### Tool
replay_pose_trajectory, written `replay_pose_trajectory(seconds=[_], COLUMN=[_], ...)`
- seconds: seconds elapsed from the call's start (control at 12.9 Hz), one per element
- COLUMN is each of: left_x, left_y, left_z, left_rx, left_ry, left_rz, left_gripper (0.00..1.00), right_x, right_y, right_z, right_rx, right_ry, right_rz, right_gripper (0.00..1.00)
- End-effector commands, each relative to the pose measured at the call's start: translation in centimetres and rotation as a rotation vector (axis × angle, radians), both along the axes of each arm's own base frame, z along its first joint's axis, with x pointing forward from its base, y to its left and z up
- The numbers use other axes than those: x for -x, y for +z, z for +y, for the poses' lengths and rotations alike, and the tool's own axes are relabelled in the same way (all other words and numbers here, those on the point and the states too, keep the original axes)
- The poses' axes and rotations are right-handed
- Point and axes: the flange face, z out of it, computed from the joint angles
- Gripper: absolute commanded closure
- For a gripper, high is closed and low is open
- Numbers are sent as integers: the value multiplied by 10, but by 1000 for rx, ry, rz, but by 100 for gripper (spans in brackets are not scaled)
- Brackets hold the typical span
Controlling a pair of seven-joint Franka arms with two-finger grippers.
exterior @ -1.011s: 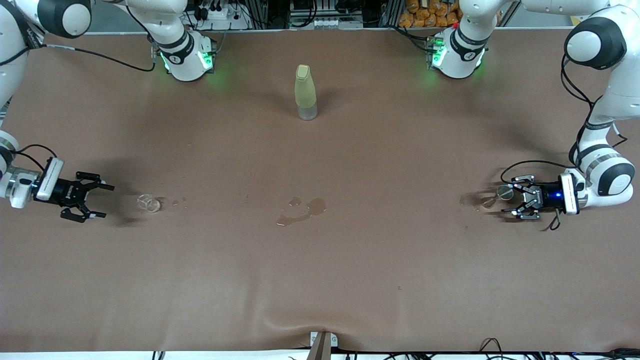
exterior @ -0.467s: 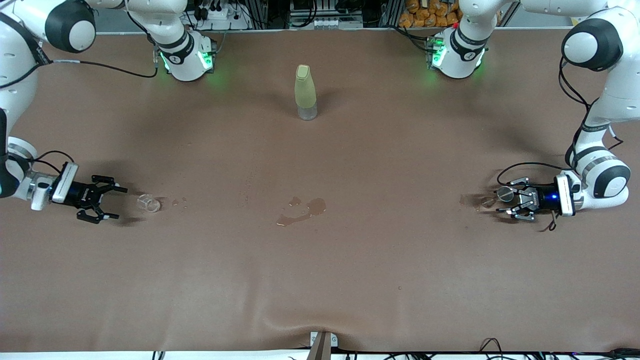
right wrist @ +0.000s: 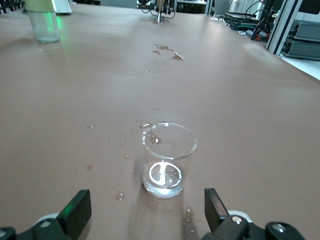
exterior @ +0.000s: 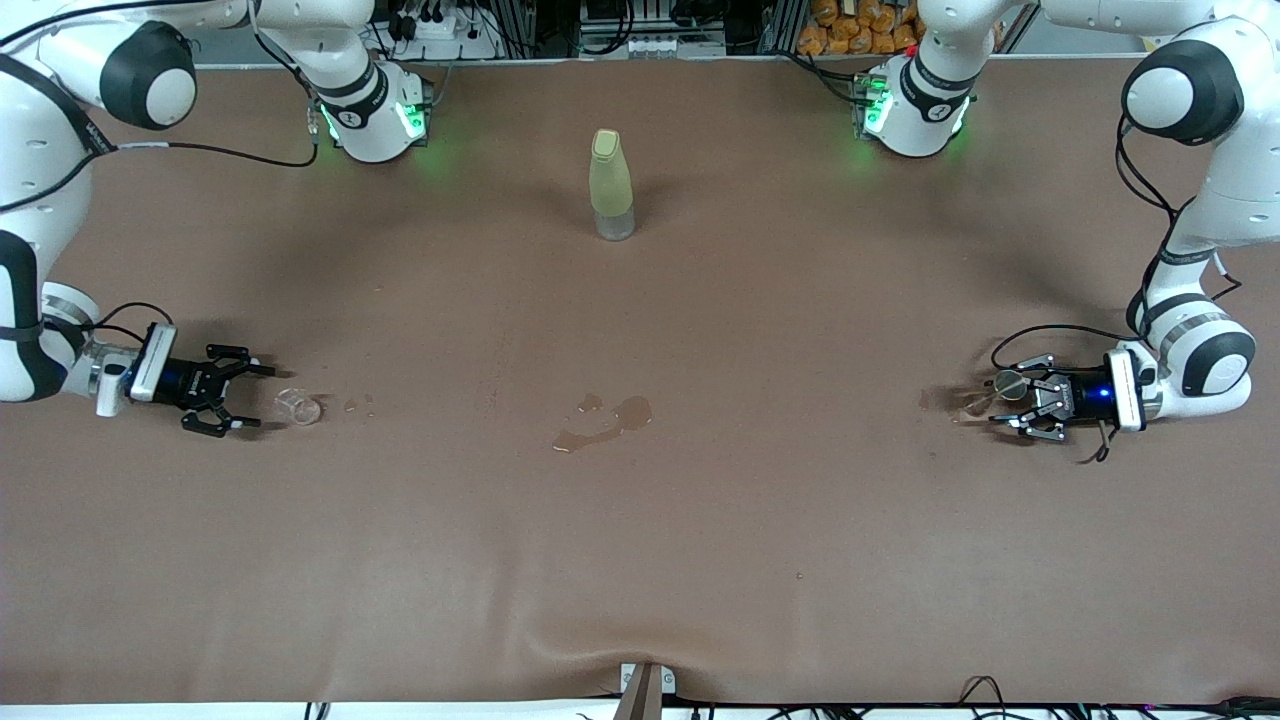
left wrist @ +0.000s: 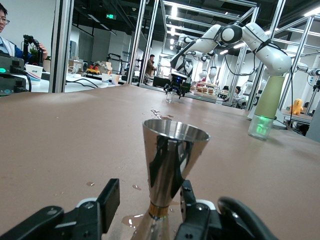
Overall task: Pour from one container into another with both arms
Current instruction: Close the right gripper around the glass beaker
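I should close my right gripper around the middle [exterior: 298, 406] [right wrist: 167, 166] of the small clear glass, between the rim of the glass and the bottom of the glass.
A small clear glass [exterior: 298, 406] [right wrist: 169, 160] stands upright on the brown table near the right arm's end. My right gripper [exterior: 260, 397] [right wrist: 145, 197] is low over the table just short of it, open, its fingers [right wrist: 75, 210] wide apart and not touching the glass. Near the left arm's end stands a steel double-cone jigger [exterior: 1008, 385] [left wrist: 172, 165]. My left gripper [exterior: 998, 403] [left wrist: 149, 189] is open around its waist. One finger [left wrist: 107, 200] stands clear of the jigger; the second sits close against it.
A pale yellow-green bottle [exterior: 611, 185] stands upright mid-table, farther from the front camera. A spilled puddle [exterior: 605, 420] lies mid-table between the two grippers. Droplets [exterior: 358, 404] dot the cloth beside the glass, and a wet patch [exterior: 940, 400] lies by the jigger.
My right gripper has slid along the table toward the glass and now sits just short of it. My left gripper has edged slightly farther around the jigger.
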Motion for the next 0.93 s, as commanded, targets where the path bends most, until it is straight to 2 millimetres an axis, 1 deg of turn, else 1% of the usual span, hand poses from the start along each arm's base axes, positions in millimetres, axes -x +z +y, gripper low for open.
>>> replay_pose_trajectory(seconds=[0.0, 0.39, 0.54, 0.7, 0.86], left_x=[-4, -3, -4, -4, -4], left_y=[-4, -4, -1, 1, 0], left_z=[0, 1, 2, 3, 2], left_rx=[7, 0, -4, -5, -5], left_ry=[16, 8, 6, 7, 6], left_rz=[-27, -26, -34, -39, -37], left_gripper=[46, 65, 71, 80, 96], right_x=[14, 21, 20, 21, 20], right_y=[-23, -42, -40, -42, -44], right_z=[-7, -1, -5, -7, -7], right_rx=[-51, -119, -125, -127, -134], right_ry=[57, 28, 14, 0, -20], right_rz=[-179, -212, -248, -253, -262], right_gripper=[0, 0, 0, 0, 0])
